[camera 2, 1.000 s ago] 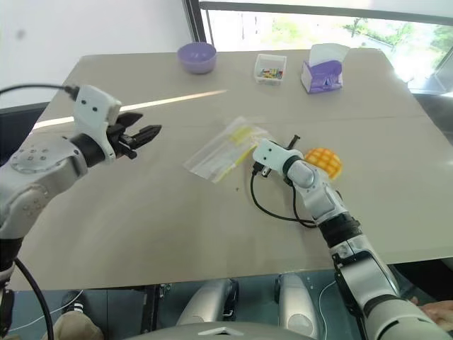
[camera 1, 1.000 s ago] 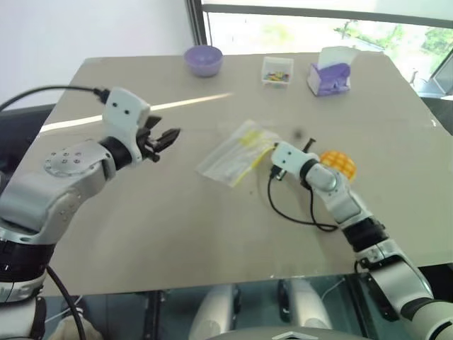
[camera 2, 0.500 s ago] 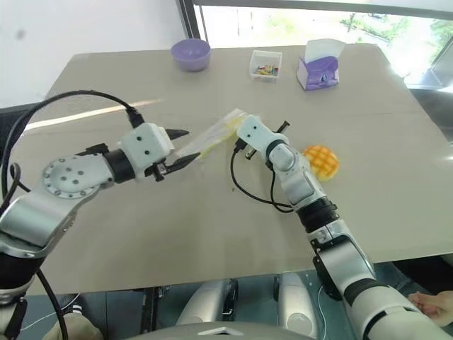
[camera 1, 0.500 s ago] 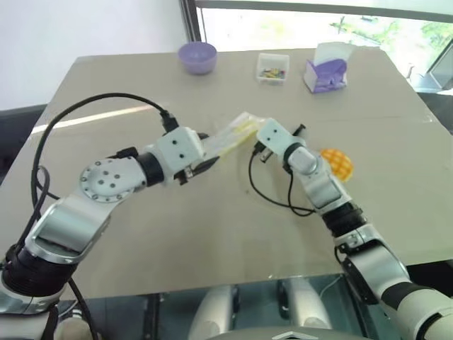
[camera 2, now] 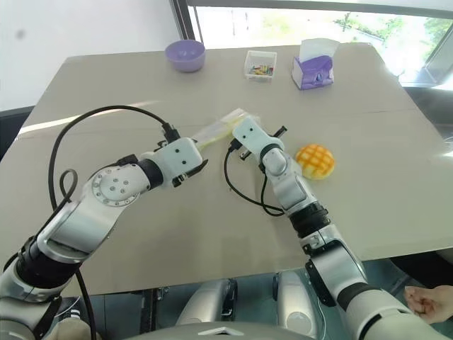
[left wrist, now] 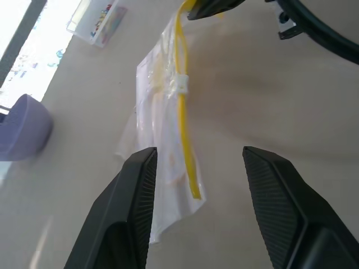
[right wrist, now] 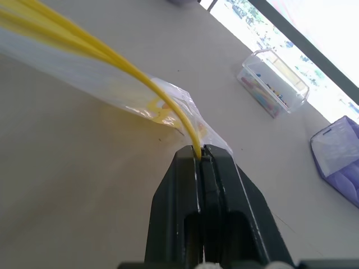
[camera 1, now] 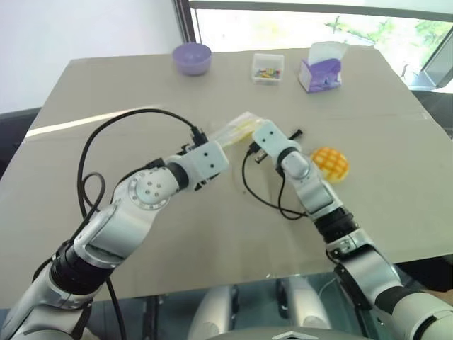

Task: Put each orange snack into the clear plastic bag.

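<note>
The bag's yellow sealing strip runs down at a slant from my right gripper, so next my left gripper pinches the strip's loose end (left wrist: pixel 194 188) and pulls it straight first.
The orange snack (camera 1: pixel 330 163), a domed bun with a grid top, lies on the table just right of my right forearm. The clear plastic bag (camera 1: pixel 237 129) is raised off the table at one end, sloping down toward the table's middle. My right gripper (right wrist: pixel 200 152) is shut on its yellow sealing strip (right wrist: pixel 140 78). My left gripper (left wrist: pixel 199 151) is open and close to the bag's lower end. The strip's free end (left wrist: pixel 188 162) shows between the two black fingers (left wrist: pixel 134 207); neither pad touches it.
At the table's far edge stand a purple bowl (camera 1: pixel 192 58), a clear square tub of coloured candies (camera 1: pixel 267 69) and a purple tissue box (camera 1: pixel 320 71). Black cables loop over both arms and onto the table (camera 1: pixel 396 212) near the bag.
My left arm has swung in from the left and down until its open gripper is at the bag. My right gripper has lifted the bag's strip end slightly up and to the left.
</note>
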{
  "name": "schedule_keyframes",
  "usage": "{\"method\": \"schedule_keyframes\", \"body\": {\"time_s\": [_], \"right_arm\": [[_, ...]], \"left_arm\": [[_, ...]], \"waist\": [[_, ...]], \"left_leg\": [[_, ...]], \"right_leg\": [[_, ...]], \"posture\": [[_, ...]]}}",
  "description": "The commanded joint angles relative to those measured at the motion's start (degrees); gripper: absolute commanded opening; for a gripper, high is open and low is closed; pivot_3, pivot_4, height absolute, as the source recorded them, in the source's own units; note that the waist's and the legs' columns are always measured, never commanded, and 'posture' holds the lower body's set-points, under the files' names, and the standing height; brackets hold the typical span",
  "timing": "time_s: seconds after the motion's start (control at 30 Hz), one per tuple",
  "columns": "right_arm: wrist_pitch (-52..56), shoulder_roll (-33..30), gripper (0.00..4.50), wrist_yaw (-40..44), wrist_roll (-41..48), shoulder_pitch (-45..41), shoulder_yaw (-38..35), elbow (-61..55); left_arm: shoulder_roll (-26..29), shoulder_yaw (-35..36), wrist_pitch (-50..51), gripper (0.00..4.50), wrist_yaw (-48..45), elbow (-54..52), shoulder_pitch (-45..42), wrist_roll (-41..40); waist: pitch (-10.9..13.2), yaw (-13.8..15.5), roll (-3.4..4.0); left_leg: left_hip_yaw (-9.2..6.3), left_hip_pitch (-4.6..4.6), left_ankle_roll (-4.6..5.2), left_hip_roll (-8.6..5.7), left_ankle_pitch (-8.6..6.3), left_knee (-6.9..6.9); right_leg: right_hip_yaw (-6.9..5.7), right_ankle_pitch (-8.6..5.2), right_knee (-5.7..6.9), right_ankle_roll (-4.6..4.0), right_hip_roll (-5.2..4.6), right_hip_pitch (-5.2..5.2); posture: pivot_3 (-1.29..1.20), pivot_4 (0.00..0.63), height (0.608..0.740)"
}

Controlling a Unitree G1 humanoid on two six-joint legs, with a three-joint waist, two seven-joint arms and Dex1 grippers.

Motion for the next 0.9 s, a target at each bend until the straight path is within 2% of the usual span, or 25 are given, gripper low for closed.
{"method": "schedule_keyframes", "body": {"time_s": [0.03, 0.37, 0.47, 0.53, 0.6, 0.87, 0.9], "right_arm": [[-0.03, 0.51, 0.00, -0.94, -0.48, 0.35, 0.22, -3.81], [0.85, 1.11, 0.00, -0.95, -1.23, 2.21, 0.96, -6.42], [1.34, 1.02, 0.00, -1.15, -1.41, 2.47, 0.91, -6.79], [1.52, 0.97, 0.00, -1.32, -1.52, 2.47, 0.81, -6.84], [1.59, 0.92, 0.00, -1.51, -1.56, 2.38, 0.65, -6.76], [1.68, 0.80, 0.00, -1.65, -1.54, 2.40, 0.72, -6.85], [1.32, 0.76, 0.00, -1.27, -1.23, 2.39, 0.75, -6.72]], "left_arm": [[-1.29, 0.60, -0.39, 2.57, 0.09, -1.48, -0.75, 2.71], [-4.46, -0.75, -0.50, 2.57, -1.50, 0.09, -3.04, 7.68], [-4.94, -0.93, -0.59, 1.75, -2.49, -0.06, -3.09, 8.54], [-4.71, -1.03, -0.60, 0.72, -3.47, -0.21, -3.13, 9.27], [-4.40, -1.20, 0.07, 0.10, -4.47, -0.50, -3.42, 10.00], [-4.43, -1.26, 2.63, 0.10, -7.14, -0.55, -3.91, 12.69], [-4.47, -1.16, 2.49, 0.38, -7.37, -0.50, -3.70, 12.79]], "waist": [[0.00, 0.02, 0.00], [-0.01, -0.01, -0.01], [-0.01, 0.01, -0.01], [-0.01, -0.04, -0.01], [-0.01, -0.03, -0.01], [-0.01, -0.02, -0.01], [-0.01, -0.03, -0.01]], "left_leg": [[0.00, 0.00, 0.00, 0.00, 0.00, 0.01], [0.04, 0.04, 0.00, -0.02, 0.00, 0.07], [0.03, 0.04, 0.00, -0.01, 0.00, 0.13], [0.04, 0.04, 0.00, -0.01, 0.00, 0.19], [0.05, 0.06, 0.00, -0.01, 0.00, 0.24], [0.04, 0.06, 0.01, -0.01, -0.01, 0.79], [0.04, 0.06, 0.01, 0.00, -0.01, 0.85]], "right_leg": [[0.00, 0.00, 0.01, 0.00, 0.00, 0.00], [0.05, 0.00, 0.14, 0.00, 0.00, 0.00], [0.06, 0.00, 0.20, 0.00, -0.01, 0.00], [0.07, 0.00, 0.27, 0.00, -0.01, -0.01], [0.08, 0.00, 0.36, 0.00, 0.00, -0.02], [0.10, 0.00, 0.79, 0.00, 0.00, 0.02], [0.09, 0.00, 0.82, 0.00, 0.00, 0.03]], "posture": [[0.00, 0.150, 0.740], [0.00, 0.150, 0.740], [0.00, 0.150, 0.740], [0.00, 0.150, 0.740], [0.00, 0.150, 0.740], [0.00, 0.150, 0.740], [0.00, 0.150, 0.740]]}}
